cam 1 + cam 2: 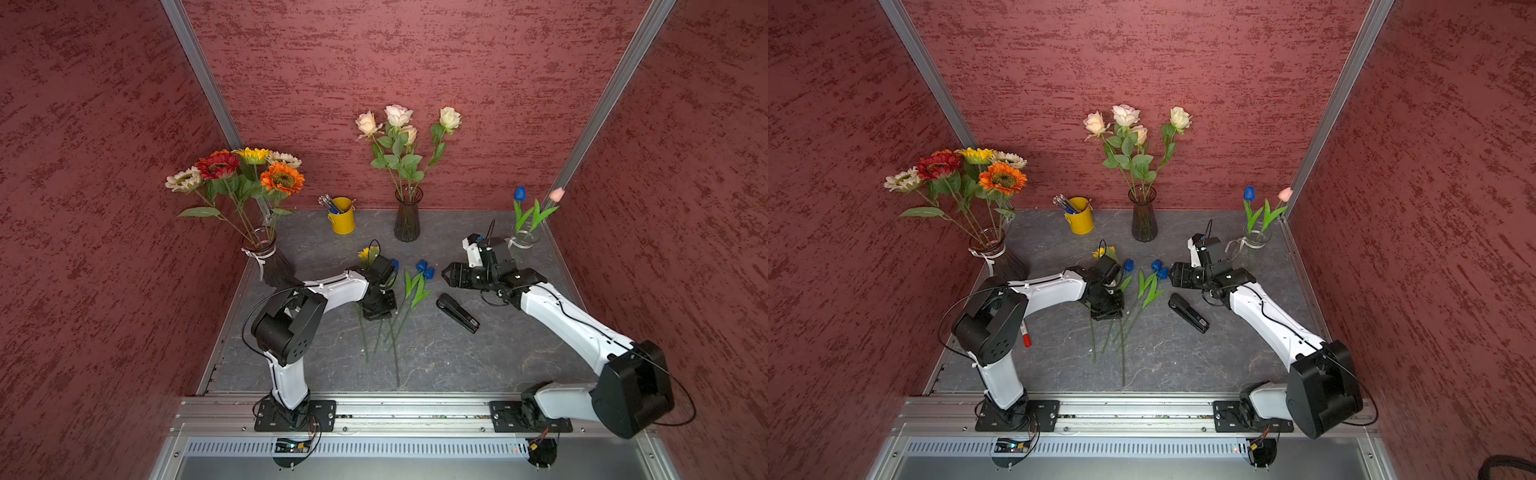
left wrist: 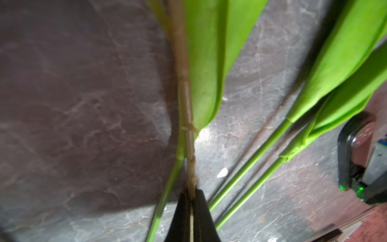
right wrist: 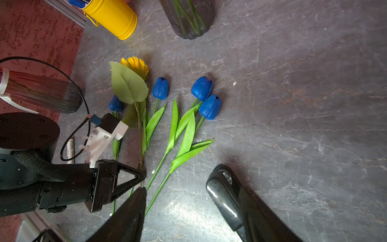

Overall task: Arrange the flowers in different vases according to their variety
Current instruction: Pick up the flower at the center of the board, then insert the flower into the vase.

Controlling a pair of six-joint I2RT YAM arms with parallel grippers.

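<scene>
Next, I release the yellow sunflower with my left gripper in the dark ribbed vase with the white ribbon (image 1: 262,244), among the other sunflowers. The sunflower is now held low over the table.
A yellow sunflower (image 3: 136,65) lies on the table among several blue tulips (image 3: 202,88). My left gripper (image 2: 191,194) is shut on the sunflower's brownish stem (image 2: 185,100), low over the table (image 1: 376,316). My right gripper (image 1: 446,274) hovers open to the right of the tulips, holding nothing. A dark ribbed vase (image 1: 270,266) with a white ribbon holds sunflowers at the left. Another dark vase (image 1: 408,220) at the back holds roses. The clear vase (image 1: 524,239) at the back right holds a blue and a pink tulip.
A yellow bucket (image 1: 343,216) of pens stands at the back between the dark vases. A black stapler (image 1: 457,312) lies just right of the tulip stems, under my right gripper. A red-capped marker (image 1: 1025,334) lies by the left arm. Red walls enclose three sides.
</scene>
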